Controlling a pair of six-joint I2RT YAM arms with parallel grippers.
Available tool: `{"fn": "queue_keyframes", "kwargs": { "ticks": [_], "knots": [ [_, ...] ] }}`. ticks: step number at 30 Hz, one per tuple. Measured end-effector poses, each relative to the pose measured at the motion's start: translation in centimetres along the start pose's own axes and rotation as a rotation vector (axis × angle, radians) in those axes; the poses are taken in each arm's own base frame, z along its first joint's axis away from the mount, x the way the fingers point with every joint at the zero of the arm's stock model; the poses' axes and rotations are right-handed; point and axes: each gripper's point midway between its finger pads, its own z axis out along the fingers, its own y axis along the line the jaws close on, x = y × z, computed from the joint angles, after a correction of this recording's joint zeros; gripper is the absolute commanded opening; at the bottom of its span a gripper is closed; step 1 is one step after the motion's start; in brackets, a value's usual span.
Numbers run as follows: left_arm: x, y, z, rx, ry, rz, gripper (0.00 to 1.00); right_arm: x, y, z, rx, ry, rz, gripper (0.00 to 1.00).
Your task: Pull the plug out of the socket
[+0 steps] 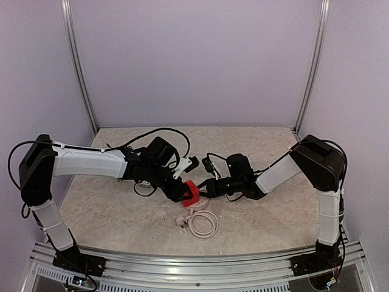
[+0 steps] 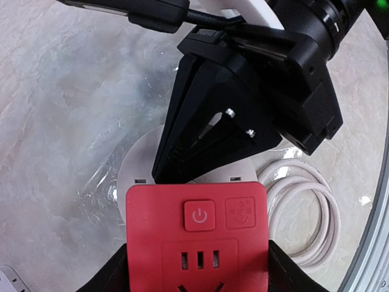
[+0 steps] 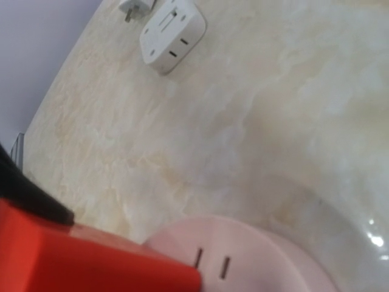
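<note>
My left gripper will let go of the red socket cube on the bare table (image 1: pixel 122 191) next to the flat white square piece. The socket cube is now held off the table.
The red socket cube (image 1: pixel 192 190) is off the table, held between my left gripper's (image 1: pixel 182 193) jaws. In the left wrist view the socket (image 2: pixel 197 243) shows its power button and outlet slots, with my black fingers (image 2: pixel 118 274) pressed on both its sides. A round pale-pink power strip lies on the table below the socket. My right gripper (image 1: pixel 207 188) comes from the right, and its shut fingers (image 2: pixel 182 140) are at the top of the round power strip. In the right wrist view the plug (image 3: pixel 243 255) and the socket (image 3: pixel 79 261) fill the bottom; one of my black fingers shows at the left edge.
A coiled white cable (image 1: pixel 203 224) lies on the marble-patterned table just in front of the grippers, also in the left wrist view (image 2: pixel 304 207). A flat white square piece (image 3: pixel 173 27) with small holes and a small white plug (image 3: pixel 132 8) lie well away from it, toward the back left.
</note>
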Motion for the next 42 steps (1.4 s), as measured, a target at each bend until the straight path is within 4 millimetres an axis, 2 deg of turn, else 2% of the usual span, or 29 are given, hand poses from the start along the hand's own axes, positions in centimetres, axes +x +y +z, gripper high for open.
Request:
{"fn": "queue_keyframes", "kwargs": {
  "ticks": [6,13,19,26,32,37,42],
  "knots": [
    [0.2,-0.9,0.2,-0.084,0.015,0.106,0.0,0.0,0.0,0.1,0.0,-0.005,-0.011,0.0],
    [-0.4,0.3,-0.3,-0.002,-0.019,-0.021,0.0,-0.5,-0.2,0.2,0.011,-0.019,-0.023,0.0],
    [-0.1,-0.9,0.2,-0.079,0.004,0.093,0.0,-0.4,-0.2,0.4,0.018,-0.021,-0.03,0.0],
    [-0.7,0.3,-0.4,0.01,-0.033,-0.026,0.0,-0.5,-0.2,0.4,0.026,-0.028,-0.034,0.0],
    [-1.2,-1.4,-0.2,-0.063,-0.04,0.092,0.0,-0.3,-0.1,0.5,0.024,-0.02,-0.033,0.0],
    [-2.5,-1.7,-0.8,-0.052,-0.092,0.113,0.0,-0.3,-0.1,0.5,0.023,-0.02,-0.033,0.0],
    [-5.2,-2.2,-3.5,-0.021,-0.197,0.125,0.0,-0.3,-0.1,0.5,0.023,-0.02,-0.033,0.0]
  ]
}}
